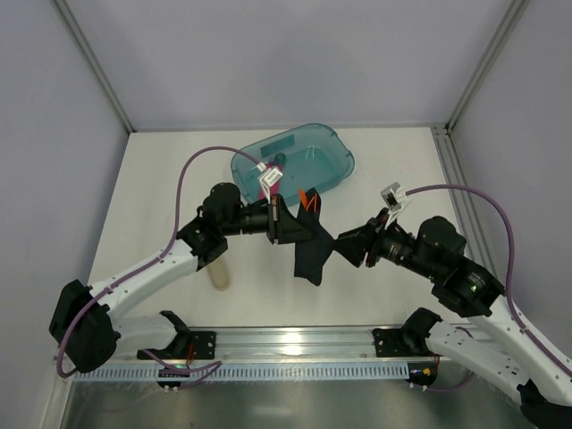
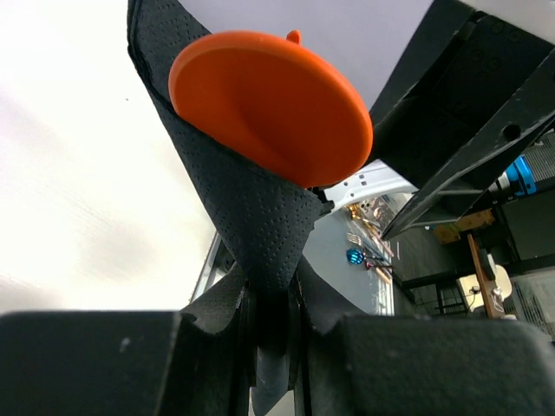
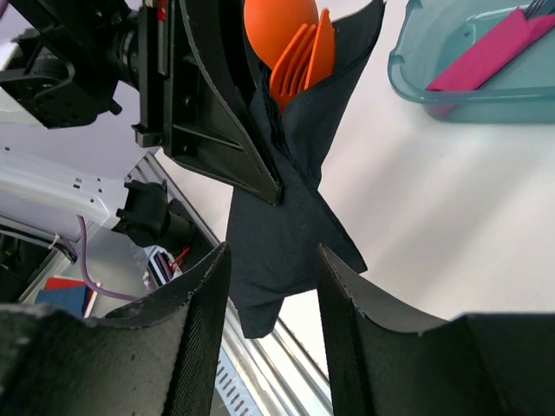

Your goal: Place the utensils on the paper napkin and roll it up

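The loose corner of the black napkin sticks out from the roll, so my right gripper will pinch the napkin's side (image 3: 303, 227) below my left gripper to gather it in.
The black paper napkin (image 1: 308, 257) hangs in the air above the table, wrapped around the orange utensils (image 1: 308, 200), whose tips stick out of its top. My left gripper (image 1: 288, 223) is shut on the napkin bundle from the left. In the left wrist view the napkin (image 2: 251, 217) cups an orange spoon bowl (image 2: 270, 106) and runs down between the closed jaws of the left gripper (image 2: 276, 303). My right gripper (image 1: 341, 245) is open just right of the napkin. In the right wrist view the right gripper (image 3: 273, 260) frames the napkin's lower part (image 3: 277, 234), with the utensils (image 3: 299, 43) above.
A teal translucent tub (image 1: 332, 154) sits at the back centre, with a pink napkin bundle (image 3: 494, 52) inside it. A narrow, pale beige tray (image 1: 219, 273) lies on the table under the left arm. A metal rail (image 1: 295, 338) runs along the near edge.
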Robot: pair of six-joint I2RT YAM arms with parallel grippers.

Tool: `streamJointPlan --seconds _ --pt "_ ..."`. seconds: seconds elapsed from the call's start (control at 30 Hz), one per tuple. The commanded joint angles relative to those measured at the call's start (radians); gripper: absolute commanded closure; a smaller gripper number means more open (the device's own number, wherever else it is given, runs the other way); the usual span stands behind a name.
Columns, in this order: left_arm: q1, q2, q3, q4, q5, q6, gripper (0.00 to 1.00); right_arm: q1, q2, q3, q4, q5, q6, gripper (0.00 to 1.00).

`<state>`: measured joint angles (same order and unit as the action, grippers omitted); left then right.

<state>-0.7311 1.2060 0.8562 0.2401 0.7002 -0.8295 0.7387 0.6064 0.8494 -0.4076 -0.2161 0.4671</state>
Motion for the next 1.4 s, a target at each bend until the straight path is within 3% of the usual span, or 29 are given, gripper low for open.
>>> streamJointPlan --seconds 0.0,0.43,1.37 --pt "-0.005 -0.013 0.033 0.027 0.007 0.001 1.00 0.004 0.045 -0.019 0.085 -0.058 0.002 0.53" --pt "-0.013 -0.005 0.041 0.053 0.008 -0.011 1.00 0.014 0.128 -0.039 0.145 -0.048 -0.008 0.52" --pt "-0.014 0.001 0.061 0.090 0.001 -0.022 1.00 0.034 0.062 -0.141 0.260 -0.098 0.071 0.57"
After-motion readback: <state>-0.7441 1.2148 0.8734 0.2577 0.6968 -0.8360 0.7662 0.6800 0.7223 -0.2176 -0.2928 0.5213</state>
